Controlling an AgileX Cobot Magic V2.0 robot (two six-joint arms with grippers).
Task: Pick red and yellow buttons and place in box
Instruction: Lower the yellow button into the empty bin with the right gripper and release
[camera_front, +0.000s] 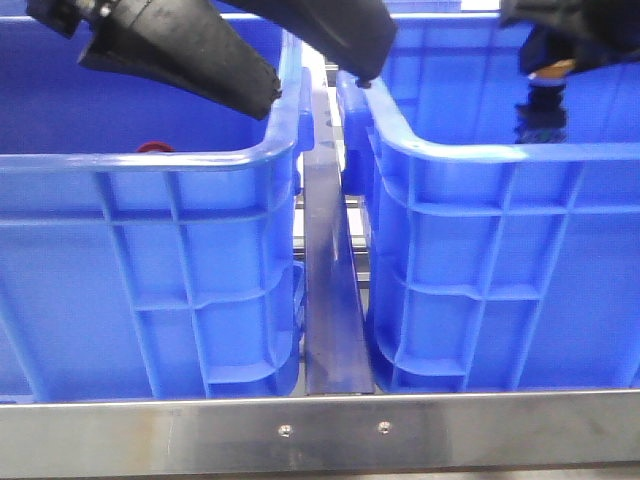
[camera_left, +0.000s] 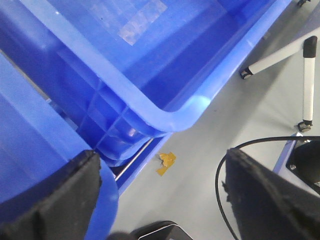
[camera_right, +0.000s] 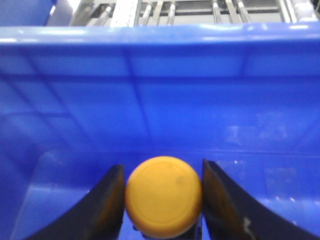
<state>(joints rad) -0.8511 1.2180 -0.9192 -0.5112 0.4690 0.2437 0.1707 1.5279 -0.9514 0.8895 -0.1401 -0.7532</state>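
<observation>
The robot's left gripper should close on the red button (camera_front: 155, 151) just below its cap, which peeks over the front rim of the blue crate.
Two blue crates stand side by side, the left crate (camera_front: 150, 160) and the right crate (camera_front: 500, 152). The red button's cap (camera_front: 155, 147) peeks over the left crate's front rim; its body is hidden. My right gripper (camera_front: 552, 68) is shut on the yellow button (camera_front: 556, 70), held above the right crate's inside. In the right wrist view the yellow cap (camera_right: 163, 196) sits between both fingers (camera_right: 107, 200), with the crate's wall (camera_right: 160, 90) behind. My left gripper (camera_front: 318, 90) is open and empty, straddling the gap between the crates. Its fingers (camera_left: 50, 200) stand wide apart in the left wrist view.
A metal rail (camera_front: 330, 300) runs between the crates, and a metal bar (camera_front: 320, 430) crosses the front. The left wrist view shows a crate corner (camera_left: 175, 115), grey floor with yellow tape (camera_left: 166, 162), a black cable (camera_left: 220, 190) and white stand legs (camera_left: 307, 85).
</observation>
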